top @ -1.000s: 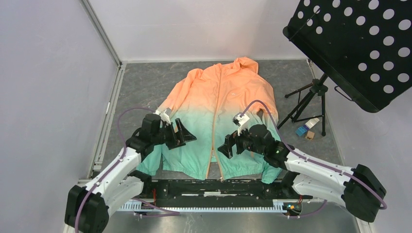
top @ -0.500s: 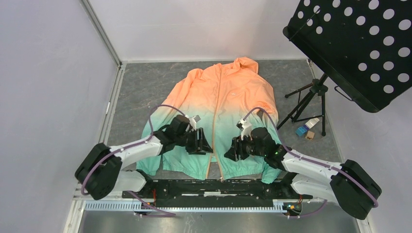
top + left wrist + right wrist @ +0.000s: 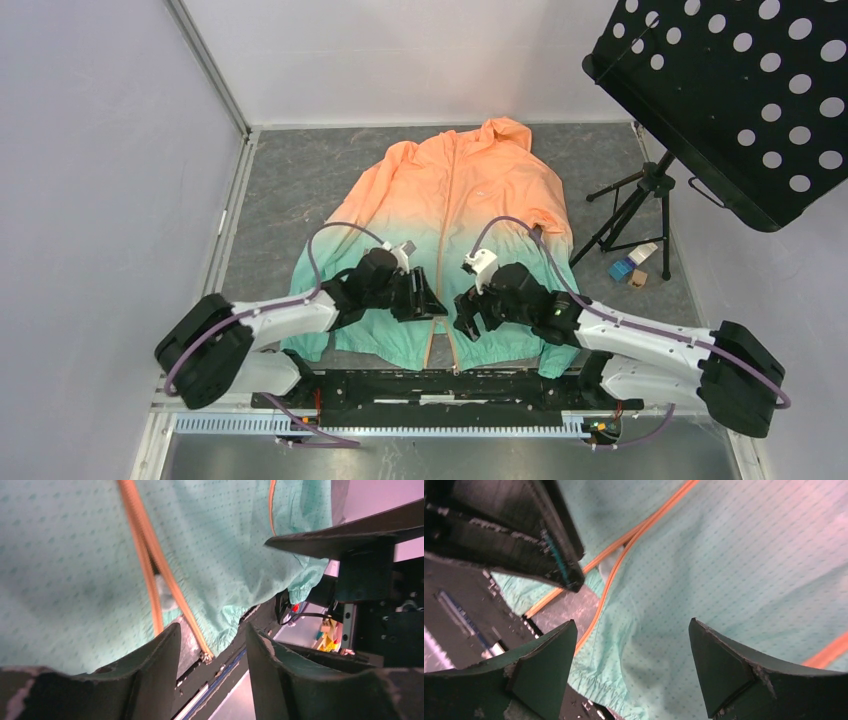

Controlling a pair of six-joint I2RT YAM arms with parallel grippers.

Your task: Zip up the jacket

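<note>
I see my right gripper straddling green fabric beside the metal end of the zipper tape, so next my left gripper pinches the zipper tape's edge [image 3: 184,607] before my right gripper takes that metal end.
The jacket [image 3: 455,200] lies flat on the grey mat, orange at the top and mint green at the bottom, hood at the far end. Its orange centre zipper [image 3: 441,250] is parted near the hem. My left gripper [image 3: 430,303] hovers open over the left front panel by the hem and holds nothing. My right gripper [image 3: 466,318] hovers open over the right panel, facing the left one across the zipper. In the left wrist view the two zipper tapes [image 3: 155,570] split, with a metal end [image 3: 206,655] at the hem. The right wrist view shows the zipper edge [image 3: 624,555] and green fabric [image 3: 724,570].
A black perforated music stand [image 3: 720,90] on a tripod [image 3: 640,215] stands at the right. Small boxes [image 3: 630,268] lie by its feet. A black rail [image 3: 440,385] runs along the near table edge under the hem. Grey walls close the left and back.
Both grippers have moved inward toward the centre zipper and down toward the hem. The left arm swung right across the left panel; the right gripper shifted left.
</note>
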